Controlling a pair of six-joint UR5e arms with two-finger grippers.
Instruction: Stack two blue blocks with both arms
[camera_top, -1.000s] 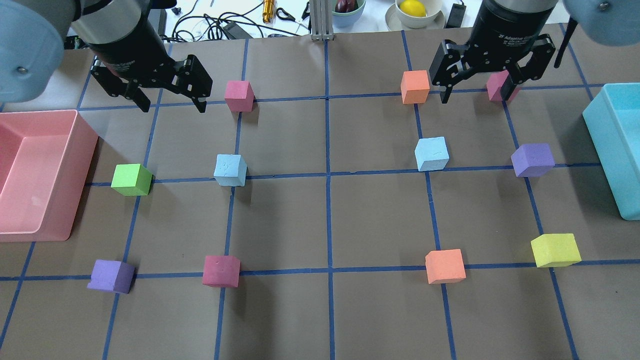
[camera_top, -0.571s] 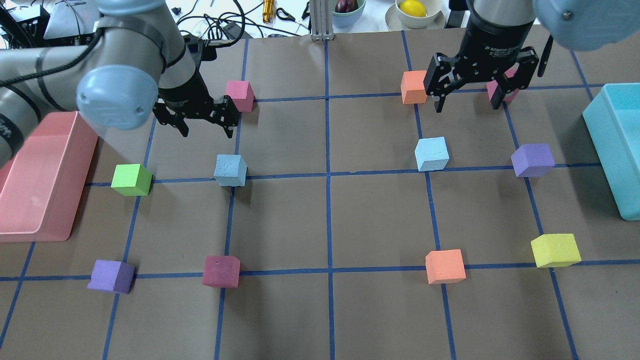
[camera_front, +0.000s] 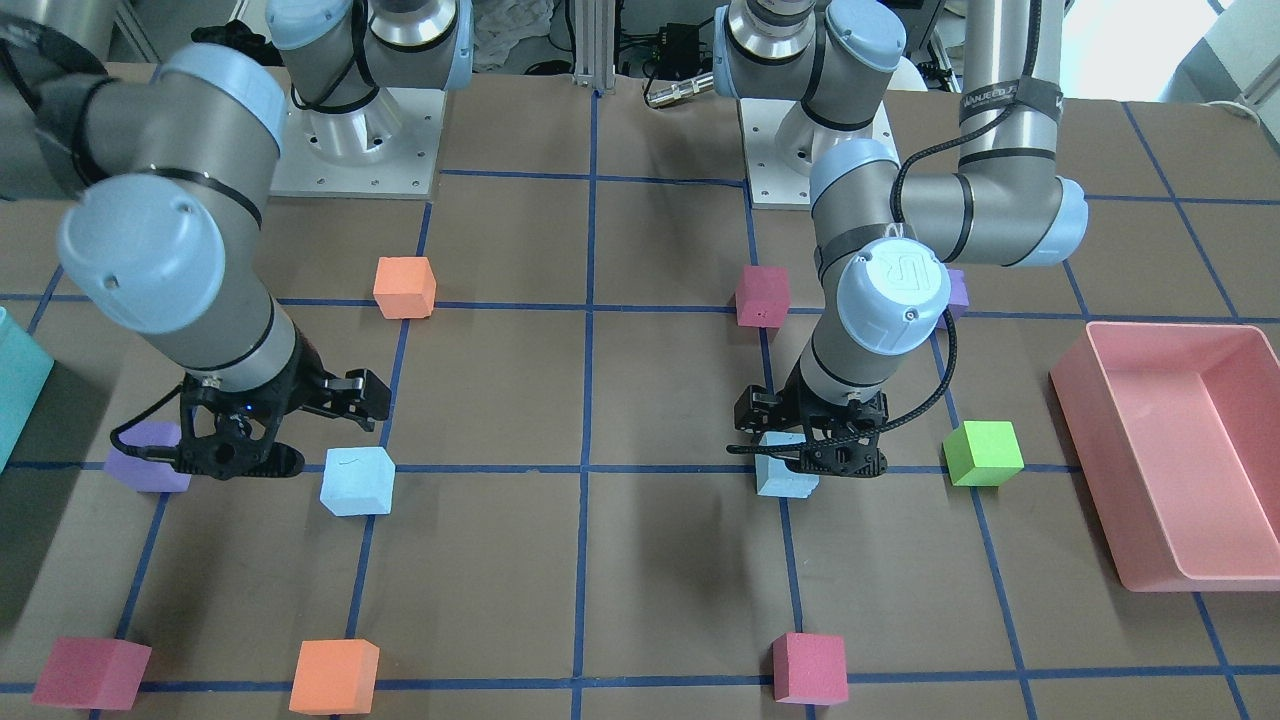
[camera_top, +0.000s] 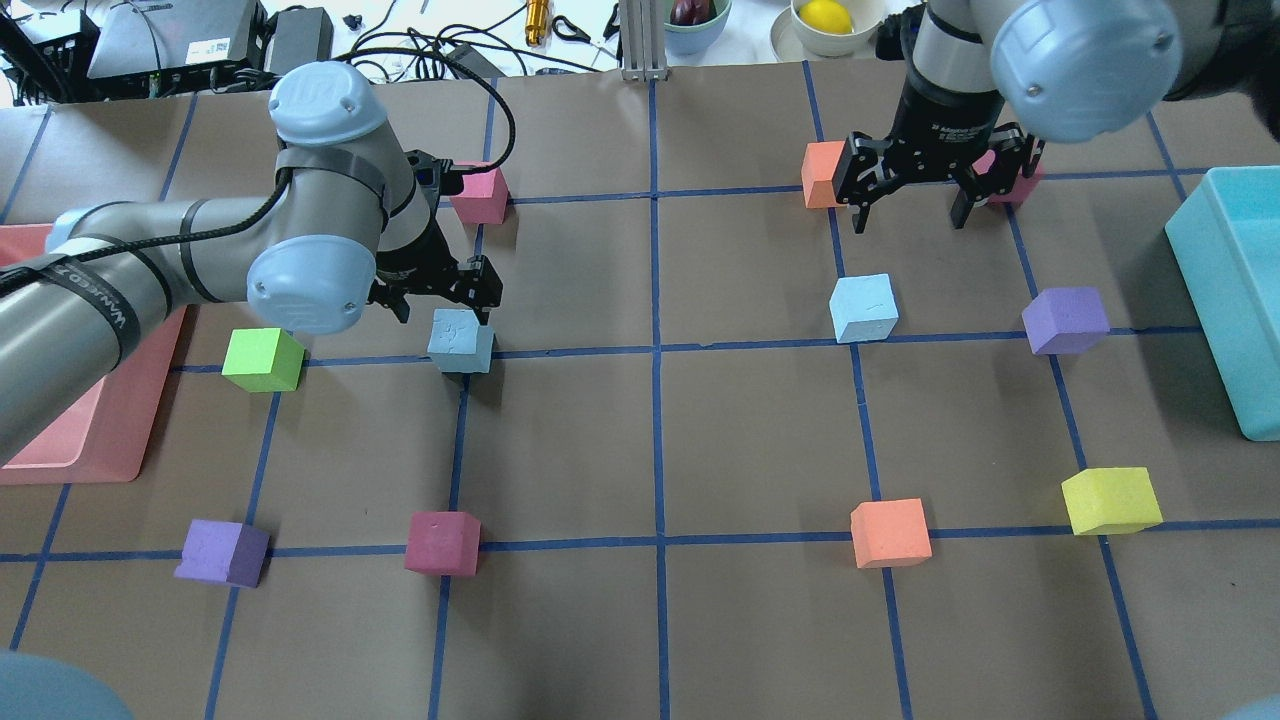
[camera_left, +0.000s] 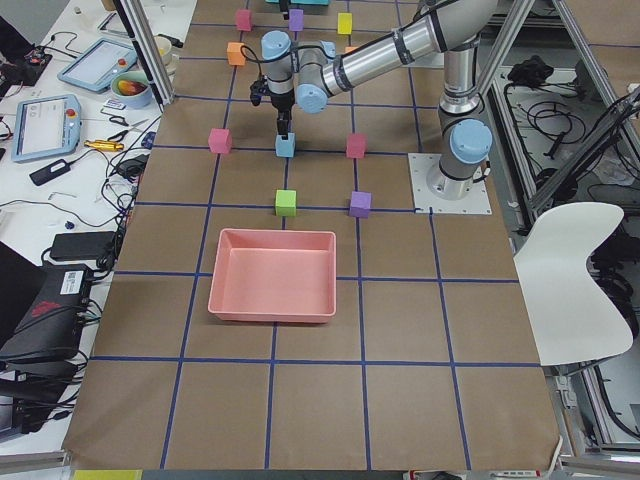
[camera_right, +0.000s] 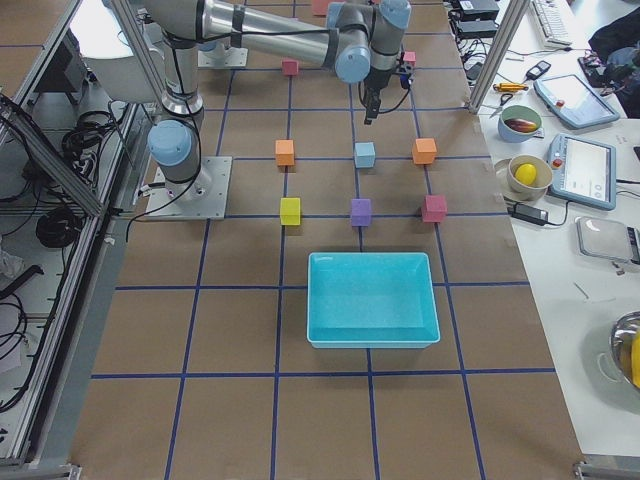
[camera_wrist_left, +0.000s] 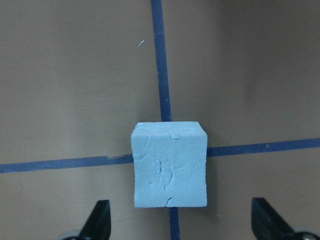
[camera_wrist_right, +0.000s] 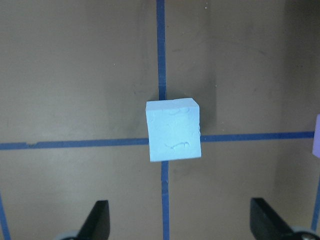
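Observation:
The robot's right gripper needs to next come down and close on two opposite sides (camera_front: 357, 482) (camera_wrist_right: 174, 131) of the blue block farther from the green cube.
Two pale blue blocks sit on tape crossings. The left blue block (camera_top: 461, 341) (camera_front: 787, 472) fills the middle of the left wrist view (camera_wrist_left: 170, 165). My left gripper (camera_top: 445, 310) (camera_wrist_left: 181, 215) is open and low, its fingers (camera_wrist_left: 100, 220) spread wider than the block, just behind it. The right blue block (camera_top: 863, 307) (camera_front: 357, 480) shows in the right wrist view (camera_wrist_right: 174, 130). My right gripper (camera_top: 908, 222) (camera_wrist_right: 180, 212) is open and empty, higher and farther back from its block.
A pink bin (camera_top: 110, 445) is at the left edge and a teal bin (camera_top: 1230, 300) at the right. A green cube (camera_top: 262, 360) lies left of the left blue block. A purple cube (camera_top: 1065, 320), orange cube (camera_top: 825, 175) and magenta cube (camera_top: 478, 192) are nearby.
My left arm swung forward and down, bringing its open gripper right to the left blue block. My right gripper dropped lower and stayed open behind the right blue block. No block moved.

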